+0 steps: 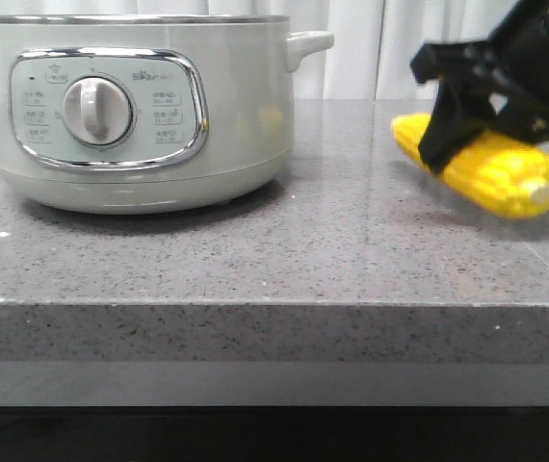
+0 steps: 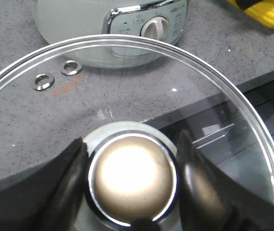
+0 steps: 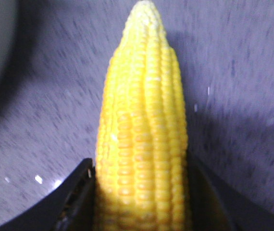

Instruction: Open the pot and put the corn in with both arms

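Next, my right gripper releases the yellow corn, now held beside the pot, inside the pale grey-green pot's open rim [image 1: 147, 21], behind the white dial.
The pale grey-green pot [image 1: 130, 115] stands at the left of the grey counter, its white dial [image 1: 96, 112] facing me; it also shows in the left wrist view [image 2: 113, 29]. My left gripper [image 2: 132, 178] is shut on the shiny knob [image 2: 133, 177] of the glass lid [image 2: 214, 82], held up and off the pot, over the counter's front edge. My right gripper [image 1: 462, 135] is shut on the yellow corn [image 1: 491, 168], at the right of the counter, right of the pot. The corn fills the right wrist view [image 3: 142, 139] between my fingers [image 3: 77, 192].
Two small metal rings [image 2: 55, 74] line the vent holes in the glass lid. The counter's front edge [image 1: 274, 303] runs across the front view. White curtains hang behind.
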`<state>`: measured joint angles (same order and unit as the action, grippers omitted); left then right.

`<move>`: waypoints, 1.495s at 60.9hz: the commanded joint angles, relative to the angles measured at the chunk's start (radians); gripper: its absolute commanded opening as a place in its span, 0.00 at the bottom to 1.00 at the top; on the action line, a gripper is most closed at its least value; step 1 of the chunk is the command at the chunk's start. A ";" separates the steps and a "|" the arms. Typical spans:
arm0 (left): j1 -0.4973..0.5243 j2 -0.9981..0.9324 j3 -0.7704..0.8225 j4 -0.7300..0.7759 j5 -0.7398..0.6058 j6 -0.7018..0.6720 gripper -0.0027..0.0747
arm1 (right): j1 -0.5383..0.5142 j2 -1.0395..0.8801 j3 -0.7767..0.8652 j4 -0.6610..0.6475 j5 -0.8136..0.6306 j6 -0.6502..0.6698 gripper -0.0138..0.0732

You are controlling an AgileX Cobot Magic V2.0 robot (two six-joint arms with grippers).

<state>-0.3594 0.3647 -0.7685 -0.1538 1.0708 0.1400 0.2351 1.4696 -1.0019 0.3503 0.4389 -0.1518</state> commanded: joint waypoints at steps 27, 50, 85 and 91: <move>-0.008 0.006 -0.034 -0.024 -0.130 -0.011 0.30 | 0.282 0.139 -0.658 0.012 -0.035 -0.096 0.42; -0.008 0.006 -0.034 -0.024 -0.130 -0.011 0.30 | 0.387 0.363 -0.816 0.012 0.075 -0.097 0.59; -0.008 0.006 -0.034 -0.024 -0.130 -0.011 0.30 | 0.384 0.329 -0.818 0.012 0.069 -0.097 0.73; -0.008 0.006 -0.034 -0.024 -0.130 -0.011 0.30 | 0.377 0.301 -0.818 0.012 0.071 -0.097 0.51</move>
<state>-0.3594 0.3647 -0.7685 -0.1538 1.0708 0.1400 0.6246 1.8630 -1.7850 0.3528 0.5785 -0.2393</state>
